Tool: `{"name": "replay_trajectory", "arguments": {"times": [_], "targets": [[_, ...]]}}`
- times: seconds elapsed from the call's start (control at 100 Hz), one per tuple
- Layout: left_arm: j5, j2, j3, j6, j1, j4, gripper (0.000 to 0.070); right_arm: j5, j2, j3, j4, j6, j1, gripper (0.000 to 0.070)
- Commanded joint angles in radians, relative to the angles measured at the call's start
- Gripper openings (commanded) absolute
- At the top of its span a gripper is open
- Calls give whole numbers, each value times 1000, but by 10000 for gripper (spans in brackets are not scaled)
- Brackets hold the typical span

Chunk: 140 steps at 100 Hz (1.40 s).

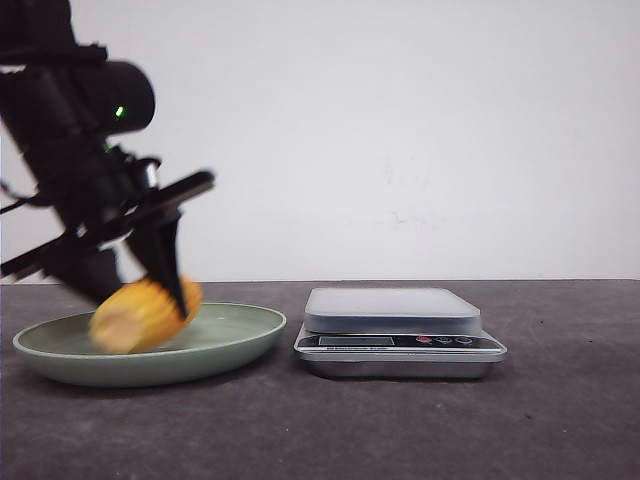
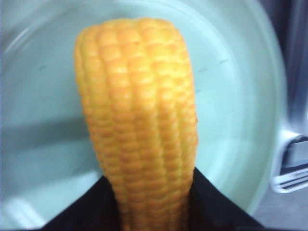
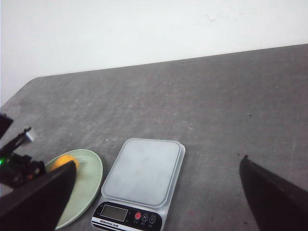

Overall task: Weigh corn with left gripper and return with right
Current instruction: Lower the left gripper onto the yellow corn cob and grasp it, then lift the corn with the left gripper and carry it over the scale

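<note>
Next, I release the corn, now low over the pale green plate, from my left gripper on the middle of the silver scale's bare platform [image 1: 397, 295].
The corn [image 1: 135, 315], a stubby yellow-orange cob, is in my left gripper [image 1: 165, 300], which is shut on it low over the pale green plate [image 1: 240, 335]. I cannot tell whether the corn touches the plate. In the left wrist view the corn [image 2: 139, 120] fills the middle, with the black fingers [image 2: 82, 211] on both sides of its near end and the plate [image 2: 240, 96] beneath. My right gripper [image 3: 156, 192] is open and empty, high above the scale [image 3: 144, 171]; it sees the corn [image 3: 62, 161] and the plate [image 3: 89, 178]. The right gripper is out of the front view.
A silver digital kitchen scale [image 1: 395, 320] with a bare platform stands just right of the plate on the dark grey table [image 1: 560, 400]. A white wall is behind. The scale's corner shows in the left wrist view [image 2: 293, 163].
</note>
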Motion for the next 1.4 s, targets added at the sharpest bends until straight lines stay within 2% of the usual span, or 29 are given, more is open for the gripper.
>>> {"name": "replay_trajectory", "arguments": {"times": [0.0, 0.24, 0.42, 0.54, 0.76, 1.05, 1.39], "targets": [[24, -43, 80, 3, -10, 16, 11, -2, 4, 10, 8, 15, 0, 695], [25, -103, 378, -14, -62, 42, 12, -1, 4, 10, 10, 44, 0, 695], [-91, -102, 529, -71, -127, 117, 12, -1, 4, 10, 10, 45, 0, 695], [-127, -92, 537, -95, -166, 182, 12, -1, 5, 10, 10, 45, 0, 695], [-135, 26, 537, -124, -223, 173, 12, 0, 6, 10, 10, 45, 0, 695], [-96, 230, 537, -182, -268, 151, 12, 1, 6, 10, 9, 48, 0, 695], [-60, 395, 537, -185, -305, 98, 12, 0, 6, 10, -58, 63, 0, 695]]}}
